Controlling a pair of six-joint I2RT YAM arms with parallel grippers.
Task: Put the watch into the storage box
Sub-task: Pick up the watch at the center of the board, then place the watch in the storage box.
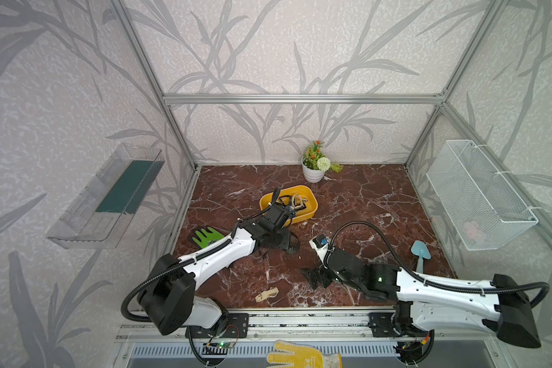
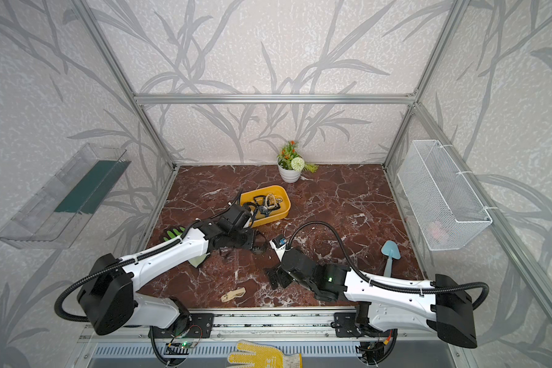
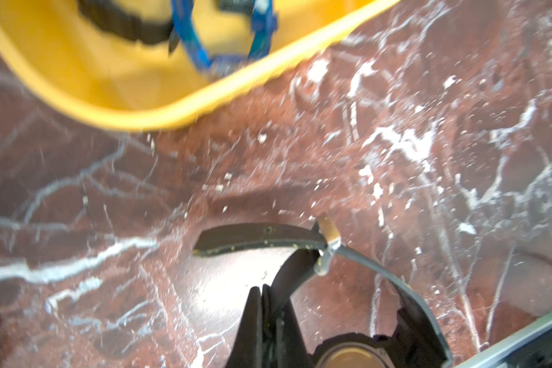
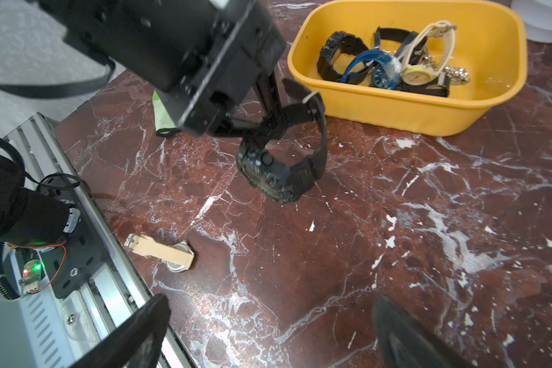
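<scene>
My left gripper has the black watch, hanging just above the marble table. It will let go of the watch inside the yellow storage box's end (image 1: 305, 201) nearest the white flower pot.
A black watch (image 4: 268, 172) hangs by its strap (image 3: 258, 237) a little above the marble table, just short of the near side of the yellow storage box (image 4: 395, 108). My left gripper (image 3: 262, 291) is shut on that strap and also shows from the side (image 4: 278, 121). In both top views this gripper (image 1: 279, 240) (image 2: 246, 239) sits at the box's (image 1: 311, 208) (image 2: 286, 207) near left corner. Several watches (image 4: 386, 63) lie inside the box. A beige watch (image 1: 267, 293) (image 4: 163, 253) lies near the front edge. My right gripper (image 4: 270, 301) (image 1: 313, 277) stands open and empty above bare marble.
A white flower pot (image 1: 313, 169) stands behind the box. A green glove (image 1: 206, 237) lies under the left arm, and a blue trowel (image 1: 420, 251) lies at the right. A wire basket (image 1: 478, 194) and a clear tray (image 1: 106, 197) hang on the side walls.
</scene>
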